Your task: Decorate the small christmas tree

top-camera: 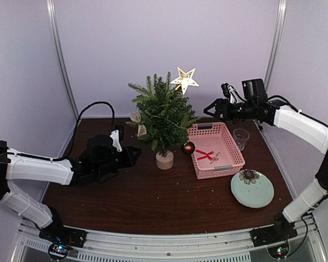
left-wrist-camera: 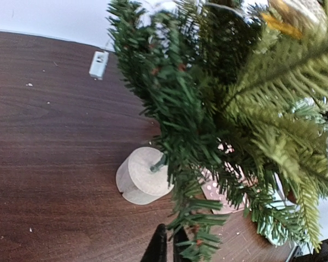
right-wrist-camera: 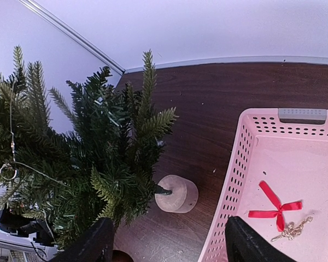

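Note:
I can see the low branch beside my left gripper's closed fingertips, so next I open that gripper, take that branch (left-wrist-camera: 195, 217) and swing it outward to turn the tree.
The small christmas tree (top-camera: 163, 117) stands mid-table on a pale wooden stump (top-camera: 164, 160). It carries a gold star (top-camera: 185, 79) on top, a beige bow (top-camera: 136, 124) on its left and a dark red ball (top-camera: 188, 147) low on its right. My left gripper (top-camera: 135, 155) sits just left of the stump. In the left wrist view it (left-wrist-camera: 171, 227) is shut, and needles of a low branch lie across its fingertips. My right gripper (top-camera: 208, 108) hovers right of the treetop. In the right wrist view it (right-wrist-camera: 167, 245) is open and holds nothing.
Right of the tree is a pink basket (top-camera: 229, 143) holding a red ribbon (top-camera: 205, 155) and a small gold ornament (right-wrist-camera: 292, 229). A clear glass (top-camera: 241, 138) stands to the right of it. A pale green plate (top-camera: 259, 195) with a flower ornament (top-camera: 249, 176) lies at front right.

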Motion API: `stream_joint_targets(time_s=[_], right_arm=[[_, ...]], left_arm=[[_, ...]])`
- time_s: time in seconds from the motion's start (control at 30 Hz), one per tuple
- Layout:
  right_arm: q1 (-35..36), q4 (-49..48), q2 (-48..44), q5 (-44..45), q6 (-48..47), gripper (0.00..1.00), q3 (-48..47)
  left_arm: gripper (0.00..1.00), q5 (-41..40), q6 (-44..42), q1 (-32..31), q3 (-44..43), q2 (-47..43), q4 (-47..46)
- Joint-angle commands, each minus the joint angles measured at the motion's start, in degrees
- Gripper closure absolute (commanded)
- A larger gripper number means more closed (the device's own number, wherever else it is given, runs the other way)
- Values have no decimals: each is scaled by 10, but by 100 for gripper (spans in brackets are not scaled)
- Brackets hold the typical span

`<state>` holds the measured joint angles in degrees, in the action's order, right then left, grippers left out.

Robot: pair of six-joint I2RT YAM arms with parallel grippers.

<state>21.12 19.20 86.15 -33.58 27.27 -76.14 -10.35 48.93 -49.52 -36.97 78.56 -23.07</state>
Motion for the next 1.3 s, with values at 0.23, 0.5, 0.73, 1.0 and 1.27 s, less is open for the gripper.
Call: stream_joint_targets(time_s=[0.23,0.5,0.73,1.0,1.27], right_arm=[[-2,7,-5,-3,-12,26,-8],[-3,15,-7,-2,-17,26,-15],[-4,9,-2,-4,-14,25,-17],[-4,11,-2,-9,-12,25,-19],[-4,18,-1,-10,-17,25,-22]], left_arm=[[100,10,-21,28,-4,-31,-8],[65,63,-60,28,42,-125,19],[71,136,-86,22,4,-88,43],[80,113,-89,22,-28,-34,18],[100,95,-90,23,-39,-15,15]])
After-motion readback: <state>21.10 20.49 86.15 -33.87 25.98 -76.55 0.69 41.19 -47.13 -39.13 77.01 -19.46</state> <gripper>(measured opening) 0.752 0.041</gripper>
